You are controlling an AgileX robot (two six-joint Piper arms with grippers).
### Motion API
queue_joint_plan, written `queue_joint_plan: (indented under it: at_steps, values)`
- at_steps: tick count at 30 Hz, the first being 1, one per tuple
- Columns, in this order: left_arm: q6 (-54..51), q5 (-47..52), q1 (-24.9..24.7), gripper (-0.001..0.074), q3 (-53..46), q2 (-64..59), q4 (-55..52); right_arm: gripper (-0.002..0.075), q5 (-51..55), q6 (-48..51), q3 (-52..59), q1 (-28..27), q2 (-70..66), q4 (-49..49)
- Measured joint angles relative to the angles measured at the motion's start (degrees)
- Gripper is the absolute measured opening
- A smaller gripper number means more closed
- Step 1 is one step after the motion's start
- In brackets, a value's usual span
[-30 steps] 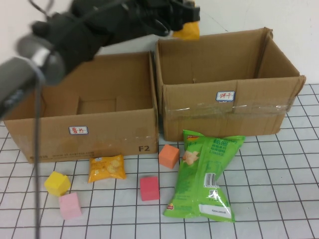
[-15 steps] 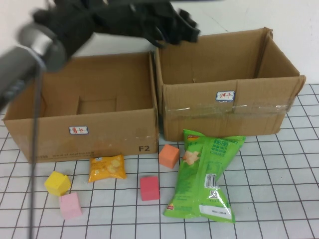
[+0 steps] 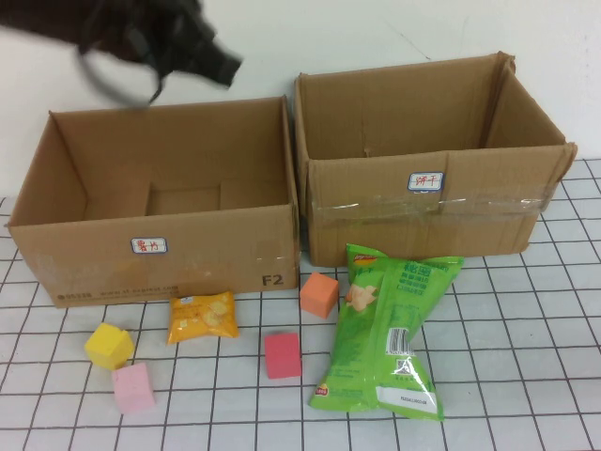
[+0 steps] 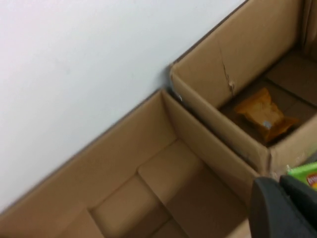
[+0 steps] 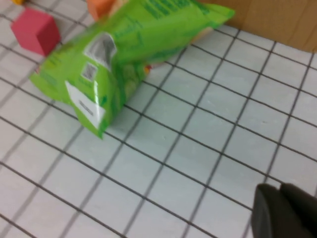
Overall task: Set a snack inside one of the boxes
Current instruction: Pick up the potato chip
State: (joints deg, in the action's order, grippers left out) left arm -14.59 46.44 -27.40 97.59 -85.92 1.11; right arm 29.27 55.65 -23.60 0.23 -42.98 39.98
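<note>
Next, I move my right gripper to the green snack bag and close it on the bag's side (image 3: 408, 357) (image 5: 99, 64) by its barcode, near the white label.
An orange snack packet (image 4: 263, 117) lies on the floor of the right cardboard box (image 4: 225, 130); from the high view it is hidden behind that box's (image 3: 427, 202) front wall. My left gripper (image 3: 223, 66) hangs shut and empty above the back wall of the left box (image 3: 160, 246), its dark fingers (image 4: 270, 208) pressed together. My right gripper (image 5: 280, 191) is shut and empty low over the grid table, near a big green snack bag (image 5: 124, 59). The right arm is out of the high view.
In front of the boxes lie the green bag (image 3: 390, 324), a small orange packet (image 3: 201, 317), and orange (image 3: 318, 294), red (image 3: 282, 355), yellow (image 3: 109, 345) and pink (image 3: 132, 387) cubes. A white wall stands behind the boxes.
The left arm swung left from over the right box to above the left box. The orange packet it held has dropped into the right box, and its jaws have shut.
</note>
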Motion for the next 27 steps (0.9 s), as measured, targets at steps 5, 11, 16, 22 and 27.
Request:
queue_joint_plan:
  at_steps: [5, 11, 16, 22, 27]
  values:
    - [1.47, -9.38, 0.00, 0.0000, -22.01, 14.44, 0.70, 0.0133, 3.04, 0.64, 0.00, 0.00, 0.00, 5.30]
    - [2.70, -15.23, 0.00, 0.0000, -43.78, 28.78, -0.15, 0.0363, 4.75, 8.91, 0.00, 0.00, -0.39, 15.96]
    - [6.51, -20.79, 0.00, 0.0000, -55.32, 40.66, -1.46, 0.0430, 5.80, 17.54, -0.24, 0.04, -5.40, 23.91]
    - [7.30, -24.49, 0.00, 0.0000, -64.89, 53.24, -1.69, 0.0439, 6.94, 20.93, -3.81, 0.04, -15.74, 26.44]
    - [7.54, -24.76, 0.00, 0.0000, -70.67, 58.15, -1.69, 0.0440, 7.72, 27.22, -6.45, 1.27, -23.77, 34.40]
